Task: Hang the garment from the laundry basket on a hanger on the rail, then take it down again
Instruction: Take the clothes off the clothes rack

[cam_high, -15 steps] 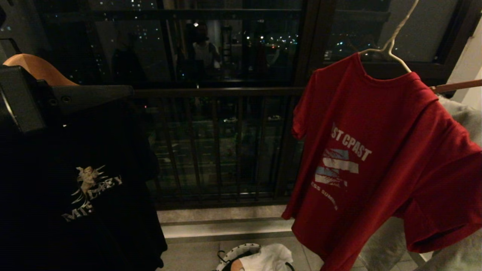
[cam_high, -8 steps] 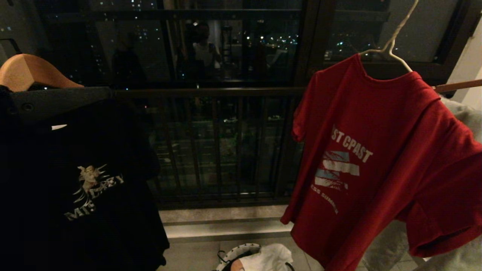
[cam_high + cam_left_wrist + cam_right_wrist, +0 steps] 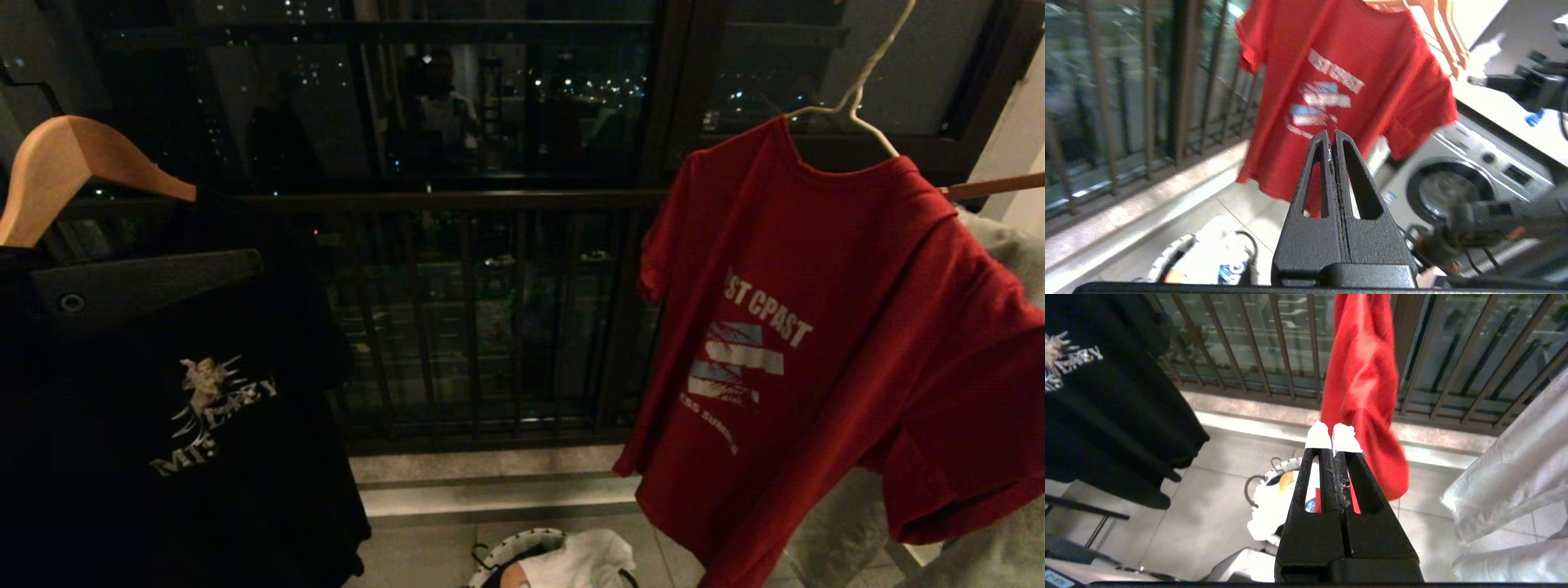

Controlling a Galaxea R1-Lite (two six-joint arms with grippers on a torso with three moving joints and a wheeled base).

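The red T-shirt hangs askew with its near sleeve just past the right gripper's shut fingers, so the robot should open them, grab the sleeve's edge [image 3: 965, 515] and swing the T-shirt round.
The garment [image 3: 816, 327], a red T-shirt with white lettering, hangs on the thin white wire hanger [image 3: 851, 96] at the right; the hanger's hook runs up out of the head view. The rail is out of view. Low at the bottom stands the laundry basket [image 3: 522, 541] with a white T-shirt [image 3: 588, 559] in it. My left gripper [image 3: 249, 265] is shut and empty in front of the black T-shirt, far left of the garment [image 3: 1339, 81]. My right gripper [image 3: 1333, 435] is also shut and empty, above the basket [image 3: 1284, 465] and short of the garment [image 3: 1363, 388].
A black printed T-shirt [image 3: 163, 408] hangs on a thick wooden hanger [image 3: 65, 155] at the left. Dark balcony railing bars [image 3: 490, 327] fill the middle. Pale cloth [image 3: 1004, 245] hangs at the far right. A washing machine [image 3: 1453, 183] stands behind the garment.
My left gripper has dropped lower in front of the black T-shirt, uncovering the wooden hanger. The garment has barely stirred on its hanger.
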